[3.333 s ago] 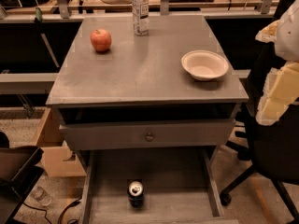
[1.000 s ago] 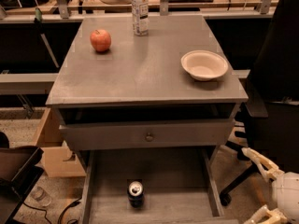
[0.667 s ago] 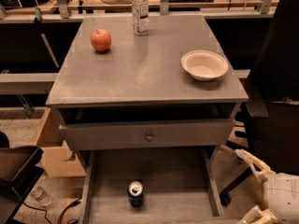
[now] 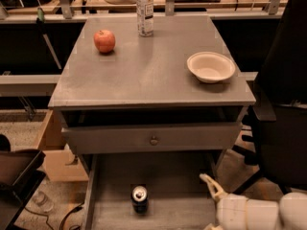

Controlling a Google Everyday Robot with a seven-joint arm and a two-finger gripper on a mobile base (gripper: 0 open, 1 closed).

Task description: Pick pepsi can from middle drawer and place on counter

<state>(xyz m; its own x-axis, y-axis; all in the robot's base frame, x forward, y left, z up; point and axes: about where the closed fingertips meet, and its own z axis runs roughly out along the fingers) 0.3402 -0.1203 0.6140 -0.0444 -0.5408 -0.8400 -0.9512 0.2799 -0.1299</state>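
The pepsi can is in the open drawer. My gripper goes there next and closes on the can's sides (image 4: 140, 200), just below its silver top.
The pepsi can (image 4: 139, 198) stands upright on the floor of the pulled-out middle drawer (image 4: 112, 176), near its front centre, its silver top showing. The counter (image 4: 148, 75) is the grey cabinet top above it. My white gripper (image 4: 205, 203) comes in low from the bottom right, over the drawer's right part, to the right of the can and apart from it. Its upper finger (image 4: 210, 185) points left toward the can; the lower one sits at the frame's bottom edge. The fingers stand apart and hold nothing.
On the counter are a red apple (image 4: 104, 40), a clear plastic bottle (image 4: 145, 8) and a white bowl (image 4: 211, 67). A drawer front with a round knob (image 4: 153, 140) sits above the open drawer. A dark office chair (image 4: 283, 109) stands right; a cardboard box (image 4: 53, 150) left.
The gripper came down from high at the right edge to low at the bottom right, and over the last second moved left over the drawer toward the can. The can has not moved.
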